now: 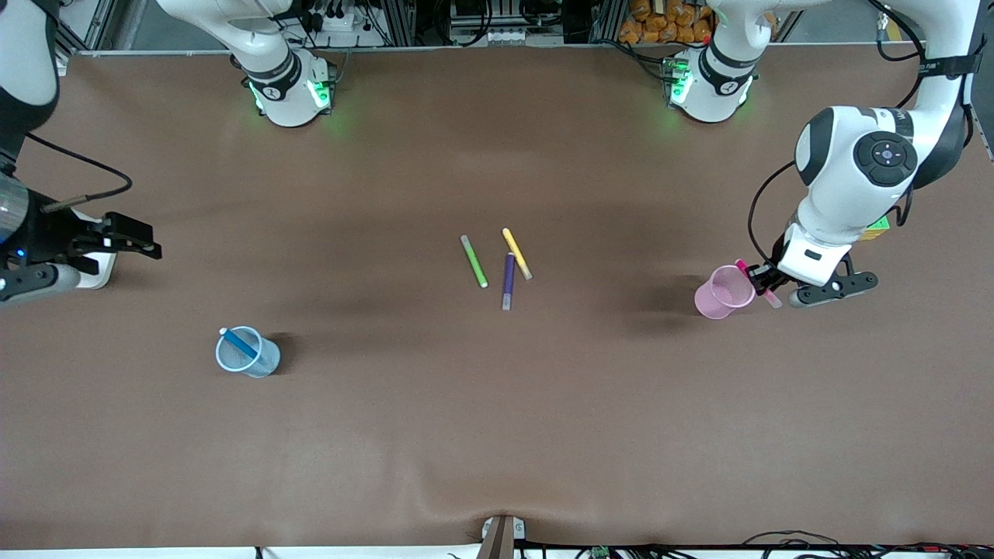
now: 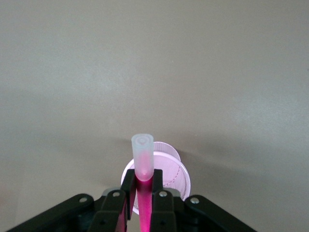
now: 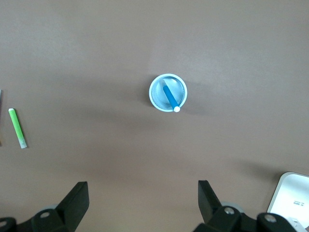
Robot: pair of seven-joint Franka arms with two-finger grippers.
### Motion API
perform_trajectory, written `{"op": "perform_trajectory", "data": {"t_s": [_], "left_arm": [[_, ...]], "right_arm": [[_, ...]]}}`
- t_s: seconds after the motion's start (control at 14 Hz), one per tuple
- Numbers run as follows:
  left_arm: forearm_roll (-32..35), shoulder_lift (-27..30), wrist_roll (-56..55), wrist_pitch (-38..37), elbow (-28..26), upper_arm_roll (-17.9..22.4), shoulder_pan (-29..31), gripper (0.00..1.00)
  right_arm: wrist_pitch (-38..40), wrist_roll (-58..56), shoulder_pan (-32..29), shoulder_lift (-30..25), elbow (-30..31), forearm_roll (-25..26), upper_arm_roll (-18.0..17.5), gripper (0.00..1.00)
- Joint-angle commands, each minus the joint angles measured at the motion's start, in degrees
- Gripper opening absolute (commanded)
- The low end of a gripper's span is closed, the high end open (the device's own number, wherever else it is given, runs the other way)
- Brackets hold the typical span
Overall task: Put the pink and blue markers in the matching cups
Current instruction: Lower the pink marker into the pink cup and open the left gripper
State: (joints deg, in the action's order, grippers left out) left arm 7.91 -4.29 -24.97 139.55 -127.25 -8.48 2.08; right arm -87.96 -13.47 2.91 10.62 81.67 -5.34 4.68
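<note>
The robot's left gripper should release the pink marker inside the pale pink cup (image 1: 724, 290) (image 2: 165, 175), below the cup's rim. The marker is now in the air at that rim.
My left gripper (image 1: 765, 281) is shut on the pink marker (image 1: 757, 281) and holds it tilted, up in the air at the rim of the pale pink cup (image 1: 724, 291) near the left arm's end of the table. In the left wrist view the marker (image 2: 144, 164), pale cap outward, sits between the fingers of that gripper (image 2: 143, 186), with the cup (image 2: 174, 174) below it. The blue marker (image 1: 239, 342) leans inside the pale blue cup (image 1: 247, 352). My right gripper (image 1: 138, 237) is open and empty, up in the air at the right arm's end. In its wrist view the gripper (image 3: 143, 198) faces the blue cup (image 3: 167, 93) and blue marker (image 3: 170, 98).
A green pen (image 1: 474, 261), a yellow pen (image 1: 517, 253) and a purple pen (image 1: 508, 281) lie together at the table's middle. The green pen (image 3: 17, 127) also shows in the right wrist view, along with a white object (image 3: 292, 193) at the frame's edge.
</note>
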Motion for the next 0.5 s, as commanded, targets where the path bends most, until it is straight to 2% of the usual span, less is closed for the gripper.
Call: {"op": "perform_trajectory", "data": {"t_s": [0.0, 0.21, 0.43], "left_arm": [[1.23, 2.8, 0.18, 2.82, -2.74, -0.4, 0.56, 0.0], [1.23, 2.8, 0.09, 5.98, -3.96, -0.4, 0.56, 0.0], [1.23, 2.53, 0.09, 13.01, -7.57, -0.4, 1.52, 0.0]], "right_arm": [[-0.45, 3.17, -2.21, -4.72, 4.98, 1.03, -2.22, 1.0], [-1.86, 4.5, -4.31, -6.57, 6.84, 1.65, -4.41, 1.0], [-1.34, 4.24, -3.44, -6.57, 6.32, 3.14, -4.68, 1.0]]}}
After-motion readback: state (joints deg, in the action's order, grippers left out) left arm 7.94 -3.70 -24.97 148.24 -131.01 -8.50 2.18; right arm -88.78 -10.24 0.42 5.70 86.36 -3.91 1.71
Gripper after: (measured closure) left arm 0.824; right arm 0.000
